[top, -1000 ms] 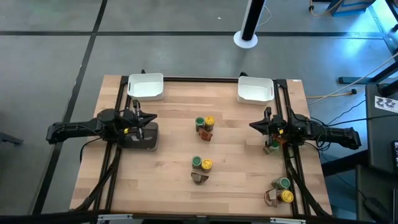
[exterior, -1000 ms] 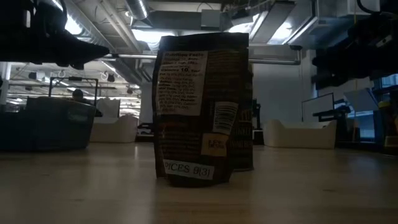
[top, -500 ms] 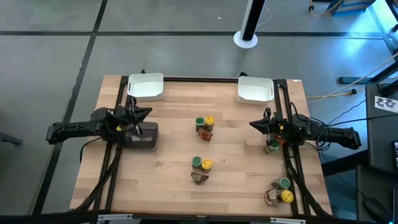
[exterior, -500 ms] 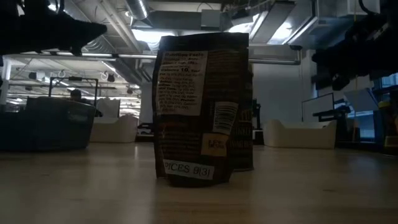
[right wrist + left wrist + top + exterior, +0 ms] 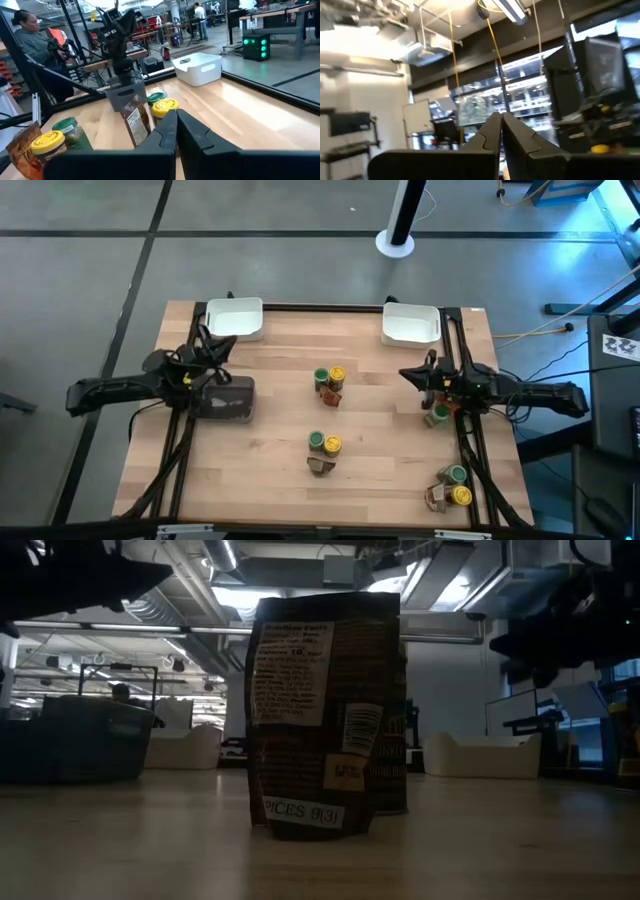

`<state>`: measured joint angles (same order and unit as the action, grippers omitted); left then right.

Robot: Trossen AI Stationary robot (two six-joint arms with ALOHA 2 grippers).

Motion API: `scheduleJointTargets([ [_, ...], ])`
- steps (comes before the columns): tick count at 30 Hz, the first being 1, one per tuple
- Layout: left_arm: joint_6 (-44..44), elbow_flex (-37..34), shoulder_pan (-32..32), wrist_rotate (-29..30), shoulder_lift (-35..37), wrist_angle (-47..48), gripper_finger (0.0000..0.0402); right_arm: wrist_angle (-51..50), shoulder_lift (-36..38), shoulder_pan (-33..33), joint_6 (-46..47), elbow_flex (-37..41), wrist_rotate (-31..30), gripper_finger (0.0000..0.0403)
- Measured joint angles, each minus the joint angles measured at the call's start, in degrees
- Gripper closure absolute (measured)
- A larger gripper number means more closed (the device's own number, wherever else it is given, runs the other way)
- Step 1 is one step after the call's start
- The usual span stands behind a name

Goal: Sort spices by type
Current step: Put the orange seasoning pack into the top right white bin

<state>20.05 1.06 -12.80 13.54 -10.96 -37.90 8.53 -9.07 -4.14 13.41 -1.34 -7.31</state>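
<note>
The brown packet's edge [image 5: 337,399] [image 5: 148,123] facing my right arm, beside the yellow-lidded jar in the centre cluster, should be gripped next by my right gripper.
The spices stand in clusters on the wooden table, each a green-lidded jar, a yellow-lidded jar and a brown packet. One cluster is at the centre [image 5: 329,381], one nearer [image 5: 322,450] and one at the near right corner [image 5: 450,488]. A further jar [image 5: 437,416] sits under my right arm. My left gripper [image 5: 222,348] is shut and empty, tipped upward above the dark tray's far edge; in its wrist view it [image 5: 500,116] points into the room. My right gripper [image 5: 404,373] is shut and empty, level, right of the centre cluster [image 5: 160,102].
A dark tray [image 5: 226,397] lies at the left below my left arm. Two white trays [image 5: 235,318] [image 5: 411,324] stand at the far edge. In the low view one packet [image 5: 322,720] fills the middle. A person [image 5: 30,40] stands beyond the table's left side.
My left gripper has risen from above the dark tray, tipped its fingers upward and swung a little toward the table's far edge, staying shut. My right gripper has rolled slightly in place. No spice has moved.
</note>
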Motion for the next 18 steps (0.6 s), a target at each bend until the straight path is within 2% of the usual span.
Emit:
scheduleJointTargets([
  [4,4.0,0.0,-0.8,0.0,-6.5,-4.5,0.0396,8.1,-7.0,0.0,-0.2,-0.5,0.6,0.0393],
  [9,4.1,0.0,-0.9,0.0,-12.7,-11.2,0.0396,8.1,-17.5,0.0,-0.8,-6.1,0.9,0.0393],
  [18,6.4,0.0,-0.9,0.0,-15.0,-15.4,0.0396,8.0,-37.0,0.0,-5.3,-19.7,0.9,0.0393],
])
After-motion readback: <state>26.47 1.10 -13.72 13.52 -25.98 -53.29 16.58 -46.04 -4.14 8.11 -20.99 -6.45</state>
